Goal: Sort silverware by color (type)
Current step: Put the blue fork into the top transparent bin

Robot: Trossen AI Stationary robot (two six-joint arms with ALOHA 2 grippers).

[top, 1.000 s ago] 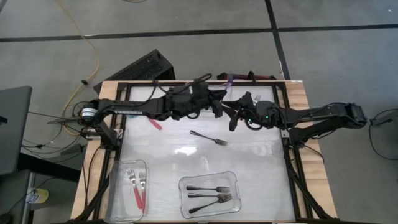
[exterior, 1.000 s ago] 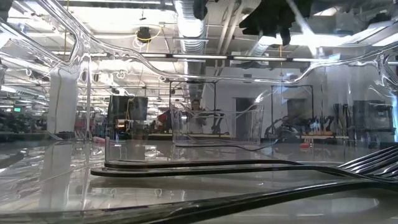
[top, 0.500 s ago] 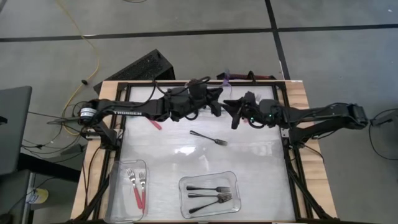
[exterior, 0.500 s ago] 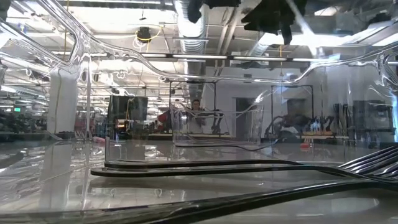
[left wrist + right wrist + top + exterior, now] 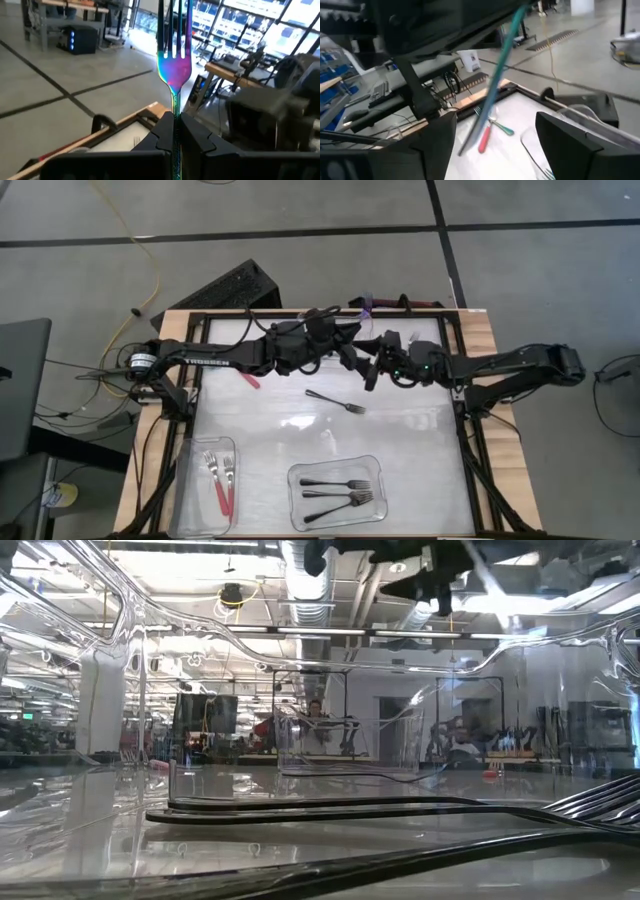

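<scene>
I see the iridescent fork's teeth pointing straight ahead from my left gripper, so next I take the fork's handle (image 5: 489, 105) with my right gripper, then pass it back for regripping first.
A teal-blue iridescent fork (image 5: 174, 67) is held up over the table's far middle, tines pointing away from my left gripper (image 5: 174, 120), which is shut on its handle. In the high view my left gripper (image 5: 350, 352) and right gripper (image 5: 372, 372) meet there. My right gripper (image 5: 500, 145) is open, its two fingers standing wide on either side of the fork's handle (image 5: 492, 95) without touching it. The black forks in the front bin (image 5: 330, 808) lie flat across the low view. My left gripper pinches the fork's thin handle (image 5: 174, 107) between its two fingers, just behind the neck. The fingers lie along the handle, and the tines (image 5: 173, 30) stick out beyond the fingertips. The fork is lifted clear of the table.
A black fork (image 5: 335, 401) lies loose mid-table and a red-handled one (image 5: 248, 379) under my left arm, beside a teal one (image 5: 504, 130). A clear bin (image 5: 188, 480) holds red forks at front left, another (image 5: 296, 480) holds black forks at front centre. A third clear bin (image 5: 345, 745) stands farther back.
My right gripper has stayed open and shifted a little toward the table's left, closer to my left gripper. My left gripper has kept its hold on the teal fork.
</scene>
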